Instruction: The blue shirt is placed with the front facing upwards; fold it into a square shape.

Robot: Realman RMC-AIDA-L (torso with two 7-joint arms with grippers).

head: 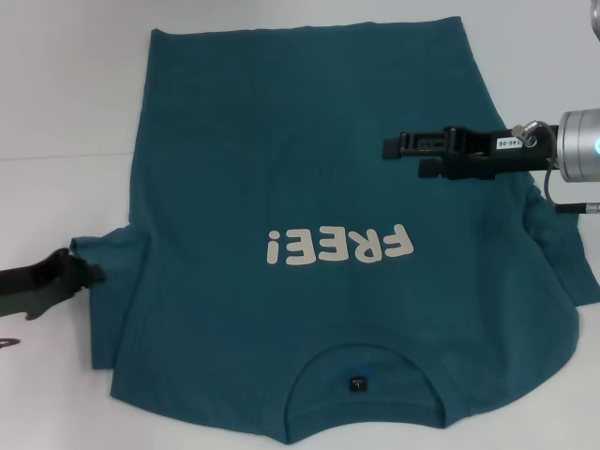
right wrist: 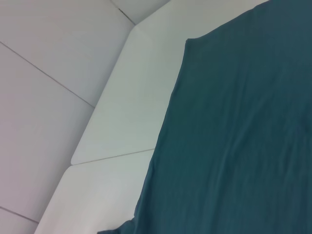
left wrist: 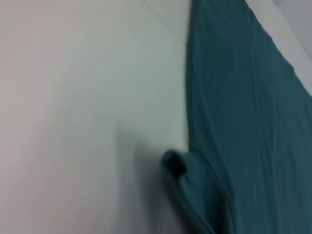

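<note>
The robot's left gripper barely reaches the edge of the tucked sleeve, so it should open, grip deeper (head: 114, 270) past the sleeve's hem and pull the sleeve out flat before folding.
The blue shirt (head: 281, 169) lies spread flat on the white table (head: 66, 94), front up. Its cream "FREE!" letters (head: 339, 248) face me upside down, and the collar with its small dark tag (head: 357, 382) is at the near edge. My left gripper (head: 89, 274) sits low at the table's left, its tip at the edge of the left sleeve (head: 108, 309). The left wrist view shows that sleeve's curled hem (left wrist: 178, 168). My right gripper (head: 401, 152) hovers over the shirt's right half, pointing left, open and holding nothing. The right wrist view shows the shirt (right wrist: 243, 146) from above.
The right sleeve (head: 562, 272) lies rumpled near the table's right edge. Bare white table (left wrist: 73, 97) borders the shirt's left side. The right wrist view shows the table's far corner (right wrist: 136, 34) and grey floor tiles (right wrist: 39, 48) beyond it.
</note>
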